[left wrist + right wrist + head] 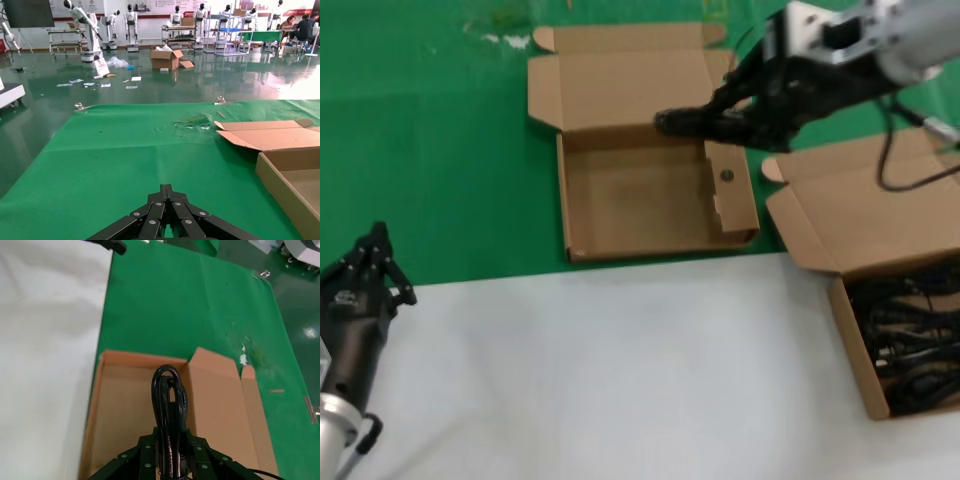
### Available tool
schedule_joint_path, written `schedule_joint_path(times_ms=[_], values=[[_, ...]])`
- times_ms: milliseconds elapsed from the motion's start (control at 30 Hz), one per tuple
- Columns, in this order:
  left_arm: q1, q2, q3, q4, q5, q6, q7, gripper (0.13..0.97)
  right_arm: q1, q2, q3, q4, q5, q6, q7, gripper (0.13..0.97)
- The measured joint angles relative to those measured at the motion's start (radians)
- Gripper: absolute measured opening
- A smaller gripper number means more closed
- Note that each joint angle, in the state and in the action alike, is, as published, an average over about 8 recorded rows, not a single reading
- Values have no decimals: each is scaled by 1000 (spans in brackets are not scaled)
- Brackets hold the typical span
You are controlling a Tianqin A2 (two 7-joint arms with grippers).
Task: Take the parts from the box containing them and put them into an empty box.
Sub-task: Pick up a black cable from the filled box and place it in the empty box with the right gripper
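My right gripper is to lay the black coiled cable down across the middle of the empty box's bottom [635,193] [140,427].
The empty box [582,205] lies open in the middle of the head view, its lid folded back and a round hole in its right side panel. My right gripper [732,115] hovers above the box's far right corner, shut on a black coiled cable [685,121] that sticks out to the left. In the right wrist view the cable [169,400] hangs between the fingers over the empty box [120,410]. The box containing the parts [855,360] sits at the right, with several black cables [915,340] inside. My left gripper [368,265] rests shut at the lower left.
A green cloth [430,150] covers the far half of the table and a white sheet [600,370] the near half. The plain lid [870,205] of the cable box stands open close under my right arm. The left wrist view shows the empty box's wall [280,185] to one side.
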Motion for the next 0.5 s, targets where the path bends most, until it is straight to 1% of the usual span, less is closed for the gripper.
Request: schedule_joint_path(times_ms=[233,500], values=[[0,0,0,0,0,0,0,140,34,-149,-54,-211,-35,104,-95,225],[0,0,0,0,0,0,0,140,76,-302,-70,-530,-26,231,-265,225]])
